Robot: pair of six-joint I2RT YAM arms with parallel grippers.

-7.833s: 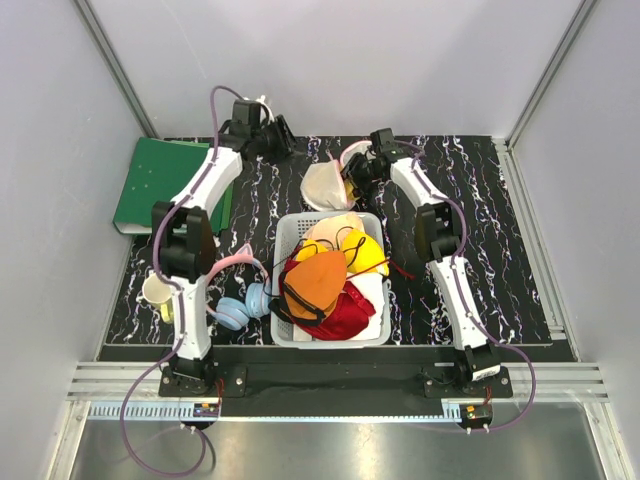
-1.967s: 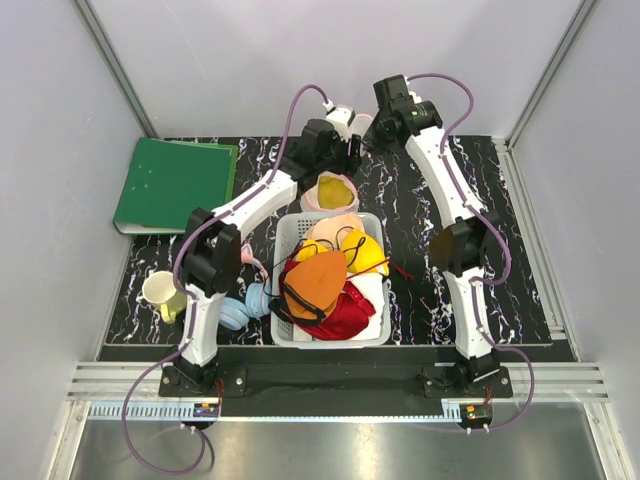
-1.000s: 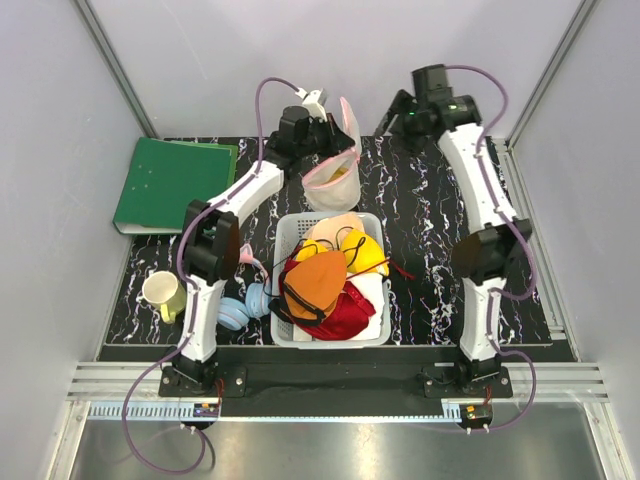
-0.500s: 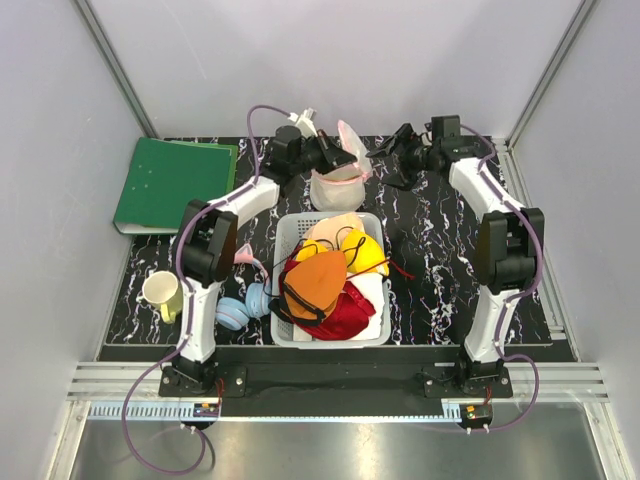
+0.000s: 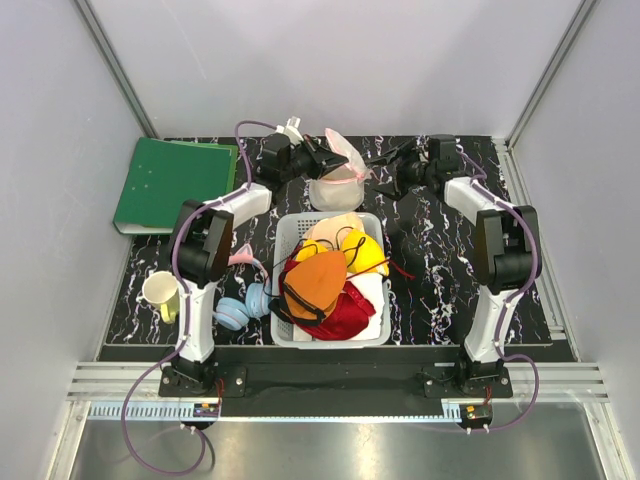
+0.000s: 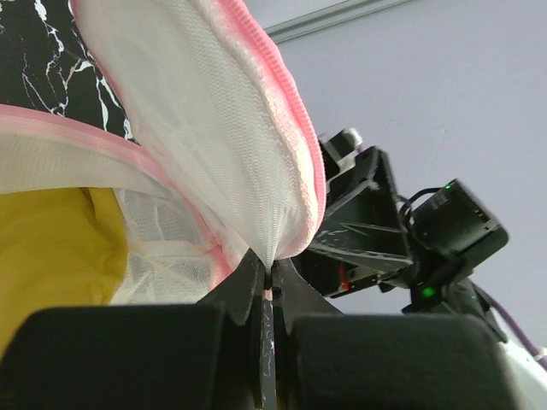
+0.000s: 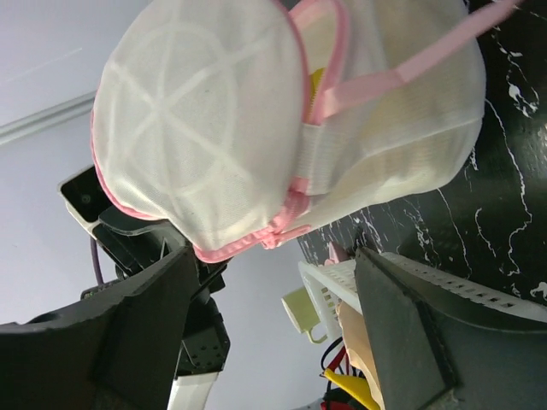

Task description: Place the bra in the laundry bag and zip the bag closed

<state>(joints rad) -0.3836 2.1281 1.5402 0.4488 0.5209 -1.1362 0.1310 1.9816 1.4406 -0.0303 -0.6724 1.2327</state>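
My left gripper needs to let go of the lid next, as the lid is tilted up off the bag, while my right gripper is open and has yet to grip the bag's edge by the zipper pull (image 5: pixel 361 176).
The laundry bag (image 5: pixel 334 190) is a white mesh pouch with a pink zipper rim, standing on the table behind the basket. Its round lid (image 5: pixel 341 150) stands open, tilted up. My left gripper (image 5: pixel 322 160) is shut on the lid's pink-edged mesh (image 6: pixel 256 171). The yellow bra (image 6: pixel 51 248) lies inside the bag and shows through the opening (image 7: pixel 316 81). My right gripper (image 5: pixel 386 170) is open and empty just right of the bag. In the right wrist view its jaws stand wide apart around the pink zipper end (image 7: pixel 286 231) without touching it.
A white plastic basket (image 5: pixel 292 232) in front of the bag holds an orange bra (image 5: pixel 315 282), a yellow bra with black straps (image 5: pixel 360 252) and a red garment. A green binder (image 5: pixel 175 182), a yellow mug (image 5: pixel 156 290) and blue headphones (image 5: pixel 238 306) lie at the left.
Only the right arm has come up. The left gripper moved over to the bag and closed on its lid. The right gripper rose from low by the bag to higher up.
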